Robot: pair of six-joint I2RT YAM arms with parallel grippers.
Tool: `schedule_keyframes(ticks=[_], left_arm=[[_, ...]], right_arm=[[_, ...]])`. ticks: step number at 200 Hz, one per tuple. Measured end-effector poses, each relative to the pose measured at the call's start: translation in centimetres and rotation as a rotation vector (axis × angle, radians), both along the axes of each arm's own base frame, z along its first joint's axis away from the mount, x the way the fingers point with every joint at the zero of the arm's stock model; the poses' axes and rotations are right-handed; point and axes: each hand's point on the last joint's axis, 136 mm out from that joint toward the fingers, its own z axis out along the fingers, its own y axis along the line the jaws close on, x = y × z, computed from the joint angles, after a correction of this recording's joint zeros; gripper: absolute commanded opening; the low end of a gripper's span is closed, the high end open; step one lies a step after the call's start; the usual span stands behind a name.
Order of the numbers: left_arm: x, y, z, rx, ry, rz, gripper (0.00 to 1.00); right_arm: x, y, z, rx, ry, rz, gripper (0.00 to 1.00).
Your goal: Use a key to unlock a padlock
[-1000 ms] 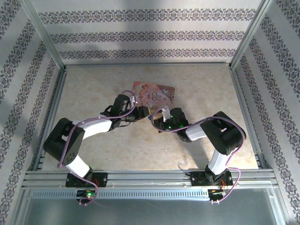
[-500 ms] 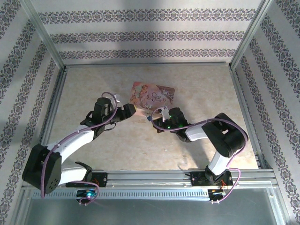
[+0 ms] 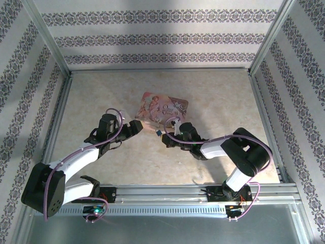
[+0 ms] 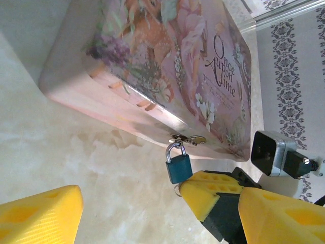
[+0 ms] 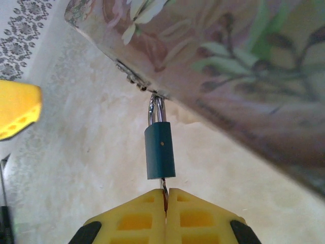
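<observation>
Next, my left gripper grips the padlock's body (image 4: 179,169) before my right gripper opens, because the padlock is hanging from the hasp with only its key in my right gripper.
The small teal padlock (image 4: 179,165) hangs by its silver shackle from the hasp of the pink flower-printed tin (image 4: 167,61). From the right wrist, the padlock (image 5: 160,150) points straight at my right gripper (image 5: 166,195). That gripper is shut on the thin key (image 5: 164,186), whose blade sits in the bottom of the lock. My left gripper (image 4: 160,203) stands open just left of the padlock, touching nothing. From above, the padlock (image 3: 159,133) lies between the left gripper (image 3: 143,125) and the right gripper (image 3: 163,138), at the tin's (image 3: 165,105) near edge.
Both arms reach in low over the beige table (image 3: 213,96), which has metal rails and patterned walls round it. The left gripper's yellow finger (image 5: 18,114) shows at the left of the right wrist view.
The left gripper has opened and drawn back to the left, away from the padlock. The right gripper stayed shut on the key and shifted slightly nearer with the lock.
</observation>
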Motion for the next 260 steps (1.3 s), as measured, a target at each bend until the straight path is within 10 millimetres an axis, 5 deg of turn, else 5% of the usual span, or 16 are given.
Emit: schedule_keyframes(ticks=[260], left_arm=[[-0.6,-4.1,-4.0,-0.208,0.175,-0.012,0.55]], right_arm=[[-0.8,1.9,0.6,0.126,0.128,-0.066,0.00]])
